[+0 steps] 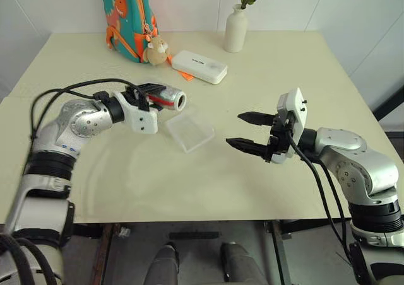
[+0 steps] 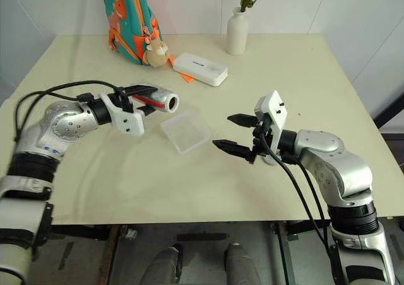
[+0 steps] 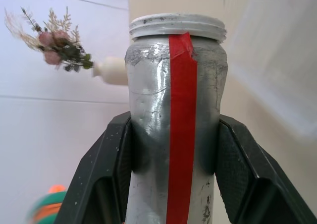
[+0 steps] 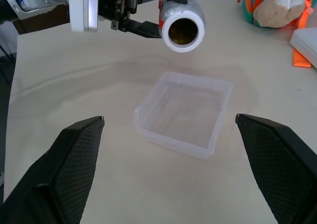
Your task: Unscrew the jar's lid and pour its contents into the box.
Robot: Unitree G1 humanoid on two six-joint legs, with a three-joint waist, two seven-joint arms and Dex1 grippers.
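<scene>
Next, my left gripper needs to tip the jar, now held lying level above the table, to pour its contents into the box; only then will it stand the jar on the open table (image 1: 116,125) in front of the teal backpack, well to the side of the box.
My left gripper (image 1: 154,96) is shut on the jar (image 1: 167,98), a silvery cylinder with a red tape strip, held lying level above the table. Its white threaded mouth (image 4: 183,30) has no lid on it and faces my right gripper. Dark brownish contents (image 4: 182,32) show inside the mouth. The box (image 1: 189,128), a clear shallow square tray, lies on the table just below and beyond the jar's mouth. To the right of the box my right gripper (image 1: 235,129) stands open with nothing between its fingers. The lid lies on the table, partly hidden under my right gripper.
At the back of the cream table (image 1: 76,64) stand a teal dinosaur backpack (image 1: 126,17) with a plush toy (image 1: 156,48), a white rectangular case (image 1: 199,66) and a white flower vase (image 1: 235,28). A small orange piece (image 1: 185,75) lies beside the case.
</scene>
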